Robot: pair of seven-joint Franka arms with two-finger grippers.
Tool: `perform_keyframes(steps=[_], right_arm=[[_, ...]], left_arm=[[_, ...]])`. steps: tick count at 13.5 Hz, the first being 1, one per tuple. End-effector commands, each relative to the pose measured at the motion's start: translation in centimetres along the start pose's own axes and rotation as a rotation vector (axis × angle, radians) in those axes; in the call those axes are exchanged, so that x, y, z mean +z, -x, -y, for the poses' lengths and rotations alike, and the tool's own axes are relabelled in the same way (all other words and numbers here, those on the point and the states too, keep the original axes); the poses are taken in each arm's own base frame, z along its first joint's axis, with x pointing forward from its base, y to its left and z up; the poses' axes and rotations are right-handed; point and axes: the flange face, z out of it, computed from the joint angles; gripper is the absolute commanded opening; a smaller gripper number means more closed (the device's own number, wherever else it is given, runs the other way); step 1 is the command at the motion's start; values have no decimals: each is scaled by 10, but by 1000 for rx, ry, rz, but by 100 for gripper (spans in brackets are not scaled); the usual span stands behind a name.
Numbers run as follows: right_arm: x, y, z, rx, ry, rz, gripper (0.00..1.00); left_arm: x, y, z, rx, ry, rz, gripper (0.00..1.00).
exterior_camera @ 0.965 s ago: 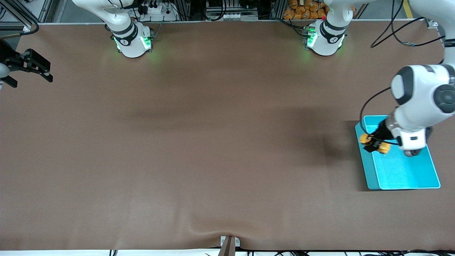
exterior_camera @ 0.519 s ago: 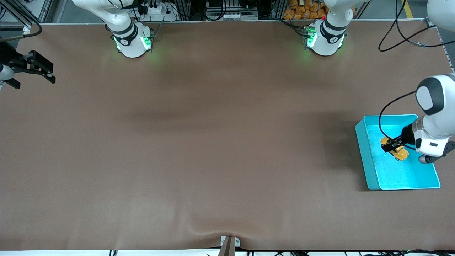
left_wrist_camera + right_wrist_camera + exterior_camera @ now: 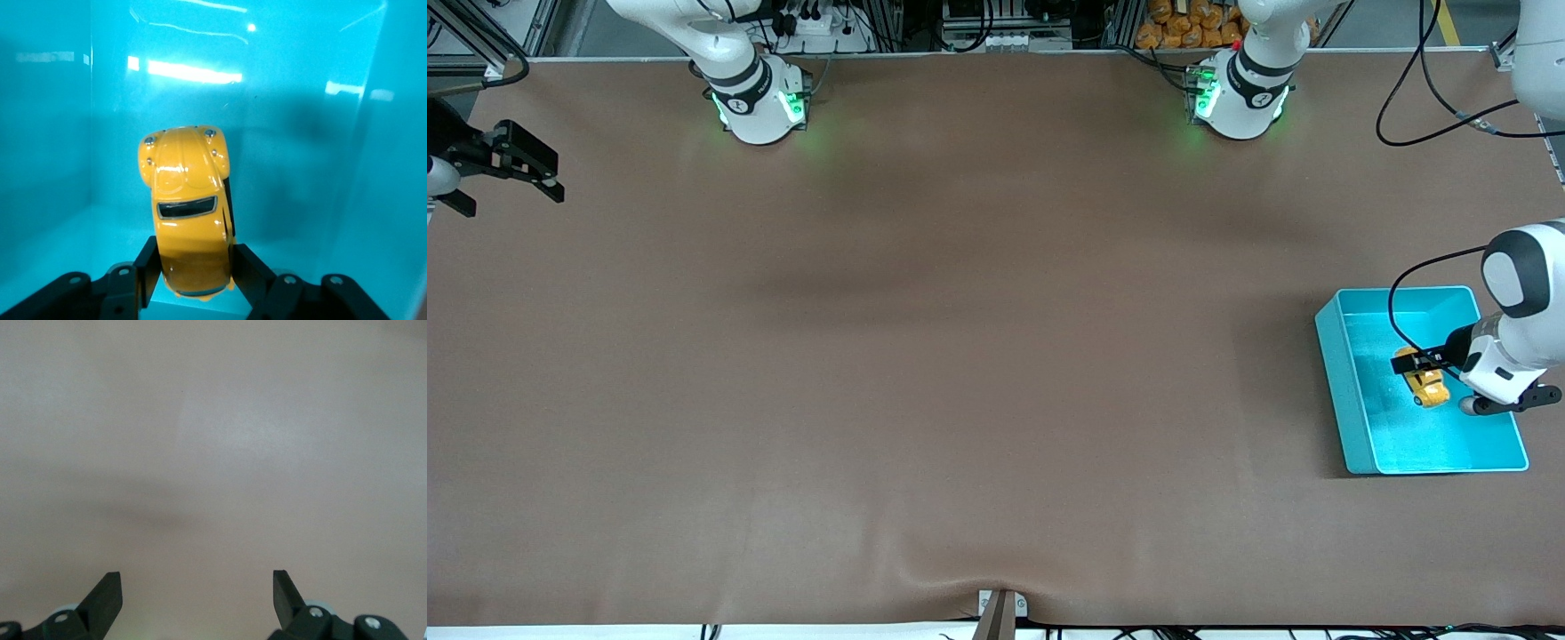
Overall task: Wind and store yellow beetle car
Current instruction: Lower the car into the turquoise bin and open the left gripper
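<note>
The robot's left gripper will set the yellow beetle car down around the middle of the turquoise bin's bottom (image 3: 1405, 388) (image 3: 153, 195).
The yellow beetle car (image 3: 1428, 386) (image 3: 187, 210) is a small glossy yellow toy with dark windows. It is down inside the turquoise bin (image 3: 1334, 373), held above the bin's floor. My left gripper (image 3: 1416, 363) (image 3: 193, 270) is shut on the car's rear end, one black finger pressed on each side. Turquoise walls and floor (image 3: 313, 133) fill the left wrist view around the car. My right gripper (image 3: 516, 169) (image 3: 197, 590) hangs open over the bare table at the right arm's end, with nothing between its fingers.
The brown table mat (image 3: 960, 356) stretches between the two arm bases (image 3: 760, 102) (image 3: 1238, 98). The bin stands at the left arm's end, close to the table's side edge. A black cable (image 3: 1405, 302) loops over the bin.
My left gripper has carried the car from over the bin's rim toward the bin's middle and lowered it toward the floor. The right gripper has barely shifted.
</note>
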Motion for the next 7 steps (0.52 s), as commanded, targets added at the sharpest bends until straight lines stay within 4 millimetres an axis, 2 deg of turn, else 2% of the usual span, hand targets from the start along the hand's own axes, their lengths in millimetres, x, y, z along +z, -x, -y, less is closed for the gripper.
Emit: perform_keyframes(steps=[1,2,5,7], right_arm=[[-2,-3,0,18,-6,4,100],[0,-3,-1,19,-7,10,100],[2,-6,-2,12,4,15,100],[4,-8,-3,13,9,23,100]], left_arm=[[13,-7,2,41,-29,23,0],[18,-8,3,56,-25,30,0],[36,-5,21,88,-12,41,0],[41,-8,21,119,-9,27,0]])
